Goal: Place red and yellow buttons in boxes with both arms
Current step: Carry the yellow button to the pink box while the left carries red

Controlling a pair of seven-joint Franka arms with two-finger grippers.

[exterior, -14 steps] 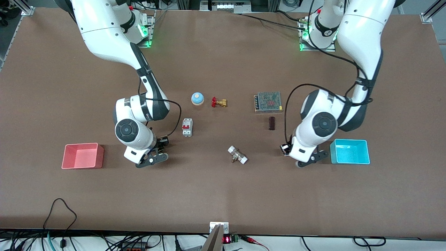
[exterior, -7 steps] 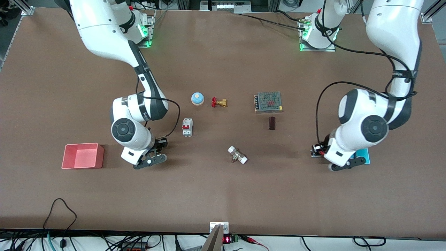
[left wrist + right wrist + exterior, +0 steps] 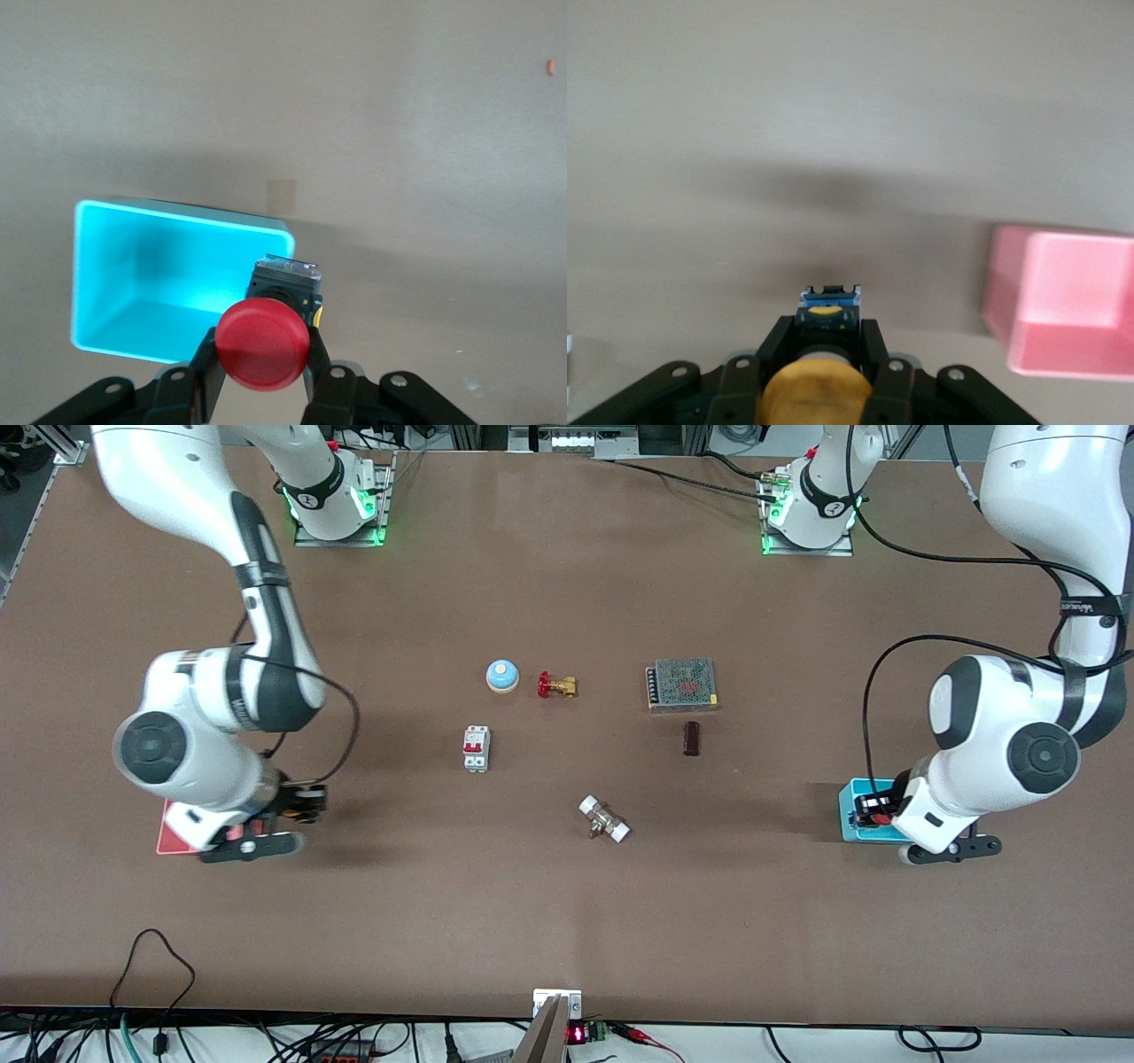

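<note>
My left gripper is going to release the red button in the middle of the cyan box (image 3: 888,812) (image 3: 177,283).
My left gripper (image 3: 873,810) is shut on the red button (image 3: 263,343) and holds it over the edge of the cyan box (image 3: 168,283) that faces the table's middle. In the front view the button's red cap (image 3: 877,819) shows at the cyan box (image 3: 848,815), which the arm mostly hides. My right gripper (image 3: 827,354) is shut on the yellow button (image 3: 815,394), its black body pointing down over bare table beside the pink box (image 3: 1067,301). In the front view the right gripper (image 3: 301,802) is at the pink box (image 3: 168,840), which the arm mostly covers.
In the table's middle lie a blue bell (image 3: 501,676), a brass valve with a red handle (image 3: 556,685), a grey mesh-topped box (image 3: 682,684), a white breaker with red switches (image 3: 476,747), a dark brown block (image 3: 691,738) and a metal fitting with white ends (image 3: 604,819).
Both arms have swung outward with their buttons: the right gripper a short way to the pink box, the left gripper to the cyan box.
</note>
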